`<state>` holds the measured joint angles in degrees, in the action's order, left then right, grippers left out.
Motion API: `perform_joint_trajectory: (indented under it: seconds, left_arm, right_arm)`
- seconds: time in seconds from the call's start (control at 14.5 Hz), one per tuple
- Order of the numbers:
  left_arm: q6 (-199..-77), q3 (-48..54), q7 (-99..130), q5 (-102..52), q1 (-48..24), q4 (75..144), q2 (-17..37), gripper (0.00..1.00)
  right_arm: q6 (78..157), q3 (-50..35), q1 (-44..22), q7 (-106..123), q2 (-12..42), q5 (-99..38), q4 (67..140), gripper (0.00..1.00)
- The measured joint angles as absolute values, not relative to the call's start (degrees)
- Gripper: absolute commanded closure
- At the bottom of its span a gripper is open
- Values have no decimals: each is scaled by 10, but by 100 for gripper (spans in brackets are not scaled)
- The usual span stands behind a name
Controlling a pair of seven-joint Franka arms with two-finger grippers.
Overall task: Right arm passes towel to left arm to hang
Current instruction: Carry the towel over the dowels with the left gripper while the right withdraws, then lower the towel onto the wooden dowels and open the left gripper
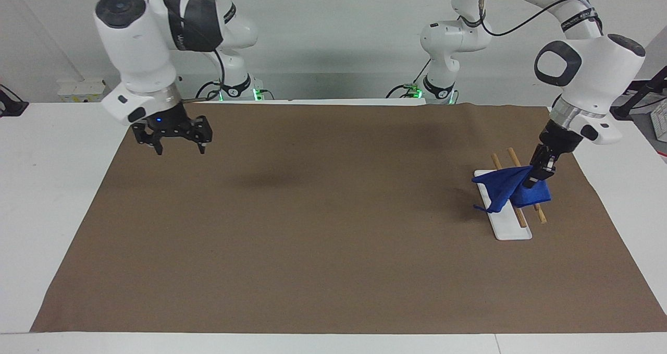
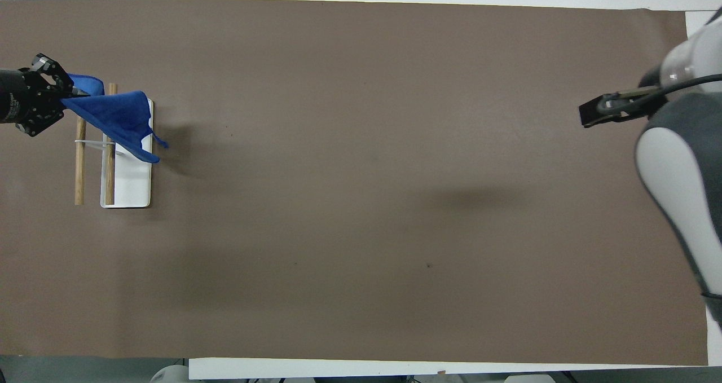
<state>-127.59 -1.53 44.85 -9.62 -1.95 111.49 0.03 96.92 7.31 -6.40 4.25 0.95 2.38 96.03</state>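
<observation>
Next, I release the royal-blue towel from my left gripper across the middle of both wooden rods [image 2: 108,139] on the small rack.
The royal-blue towel [image 1: 501,188] hangs from my left gripper [image 1: 533,179], which is shut on one edge of it. The towel hangs bunched over the two wooden rods [image 1: 540,216] of a small rack with a white base [image 1: 513,232], at the left arm's end of the mat. One corner droops over the base. In the overhead view the towel [image 2: 119,120] crosses both rods [image 2: 80,174], and the left gripper [image 2: 69,94] is just past the outer rod. My right gripper [image 1: 180,147], with its blue light on, is open and empty above the mat's corner at the right arm's end.
A brown mat [image 1: 323,239] covers most of the white table [image 1: 57,187]. The rack is the only other object on it. The right arm's body fills the overhead view's edge [image 2: 677,174].
</observation>
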Motion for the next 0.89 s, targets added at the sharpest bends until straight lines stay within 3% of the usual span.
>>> perform_joint_trajectory:
  seconds: [0.48, 0.89]
  left_arm:
    - [-1240, -17, 430, -1, -1, 1055, 22, 100]
    - [-1207, -17, 397, 47, 0, 1031, 22, 99]
  right_arm:
    - [964, 87, -74, 53, 7, 0, 964, 0]
    - [902, 94, -53, 53, 3, -1, 966, 0]
